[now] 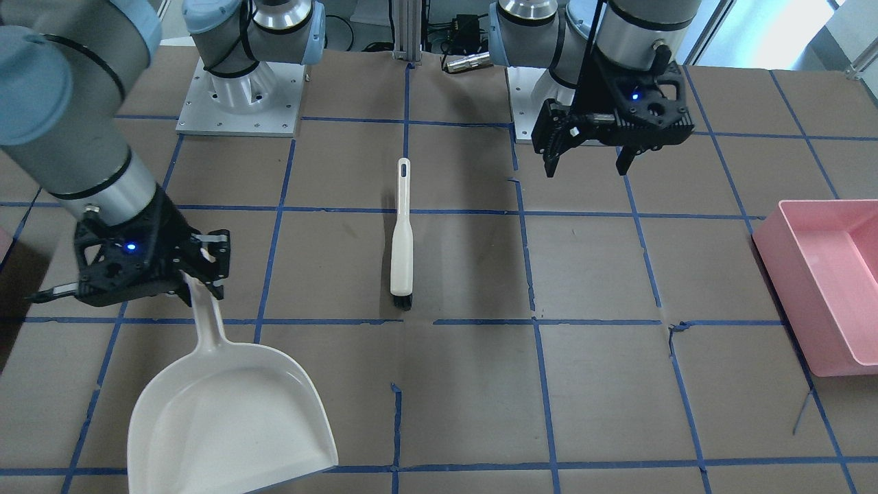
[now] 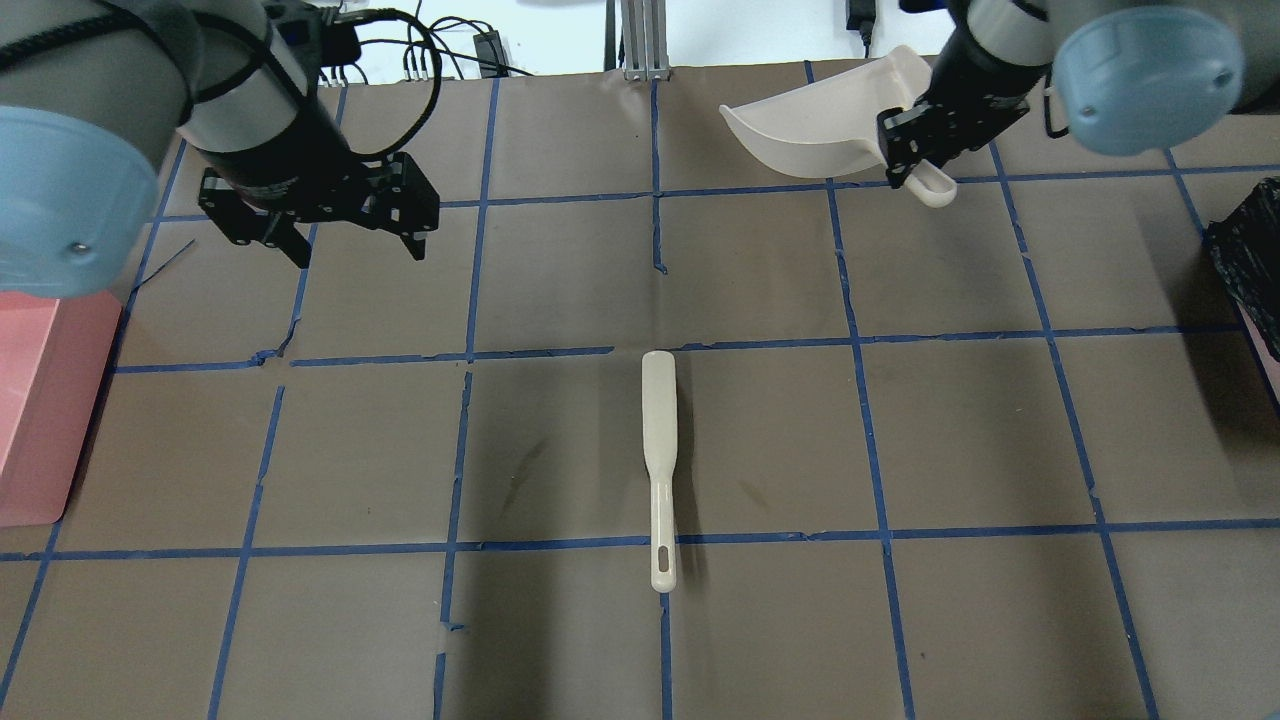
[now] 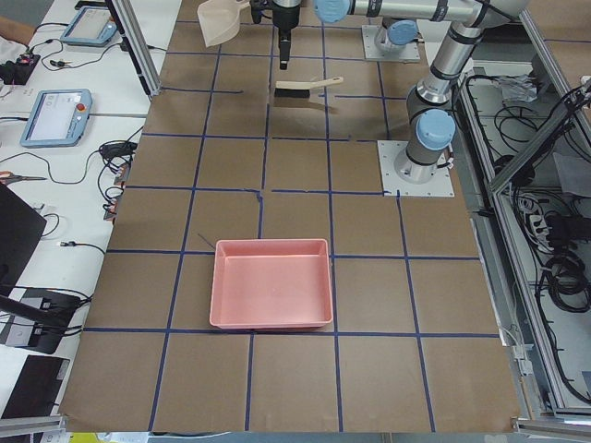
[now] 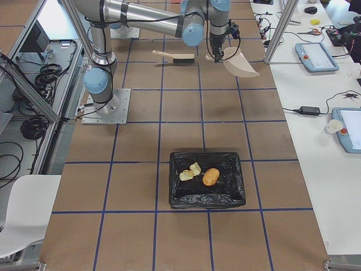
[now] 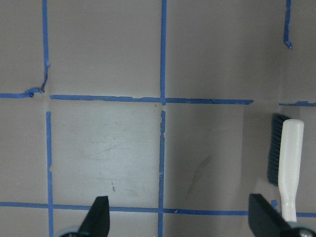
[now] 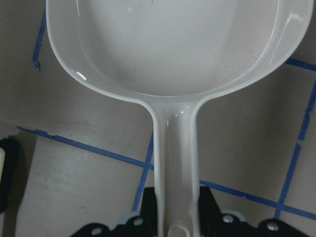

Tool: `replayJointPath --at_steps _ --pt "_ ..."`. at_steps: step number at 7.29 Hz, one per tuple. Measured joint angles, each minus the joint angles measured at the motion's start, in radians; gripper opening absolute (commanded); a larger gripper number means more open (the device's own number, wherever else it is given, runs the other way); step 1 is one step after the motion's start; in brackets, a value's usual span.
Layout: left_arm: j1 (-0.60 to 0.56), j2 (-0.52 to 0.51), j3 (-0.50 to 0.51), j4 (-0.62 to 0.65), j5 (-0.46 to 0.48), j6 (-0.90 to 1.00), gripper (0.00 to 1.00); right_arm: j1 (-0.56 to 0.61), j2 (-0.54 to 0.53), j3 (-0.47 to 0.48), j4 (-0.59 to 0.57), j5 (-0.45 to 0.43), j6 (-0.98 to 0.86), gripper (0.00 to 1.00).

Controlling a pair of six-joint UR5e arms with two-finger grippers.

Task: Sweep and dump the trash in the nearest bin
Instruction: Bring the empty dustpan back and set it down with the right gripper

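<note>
My right gripper should set the white dustpan down over the blue tape end (image 1: 403, 409) (image 6: 34, 43) just past the dark bristles of the white hand brush.
The trash lies inside the black-bag-lined bin (image 4: 228, 195): a tan potato-like lump (image 4: 211, 176) and two bread chunks (image 4: 186, 175) (image 4: 196, 168). Overhead, only the bin's black bag (image 2: 1245, 250) and a thin pink sliver show, at the right edge. My right gripper (image 2: 915, 165) (image 1: 199, 271) is shut on the handle (image 6: 175, 163) of an empty white dustpan (image 1: 226, 412) (image 2: 820, 135), held at the table's far side. My left gripper (image 2: 350, 240) (image 1: 590, 161) is open and empty, raised above the table. A white hand brush (image 2: 660, 450) (image 1: 402, 233) (image 5: 289, 163) lies flat at mid-table between the arms.
A large pink rectangular tub (image 1: 823, 288) (image 2: 40, 400) (image 3: 272, 295) stands empty at the table end on my left side. The arm bases (image 1: 240, 96) sit at the rear edge. The brown table surface (image 2: 900, 620) carries a blue tape grid.
</note>
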Motion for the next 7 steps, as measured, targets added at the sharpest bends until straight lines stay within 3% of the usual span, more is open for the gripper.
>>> replayJointPath --at_steps 3,7 --pt "0.052 0.003 0.038 -0.09 0.012 0.029 1.0 0.19 0.094 0.011 -0.153 -0.009 0.29 0.0" --pt "0.061 -0.022 0.102 -0.188 0.009 0.033 1.0 0.351 0.185 0.014 -0.274 -0.032 0.469 0.02"
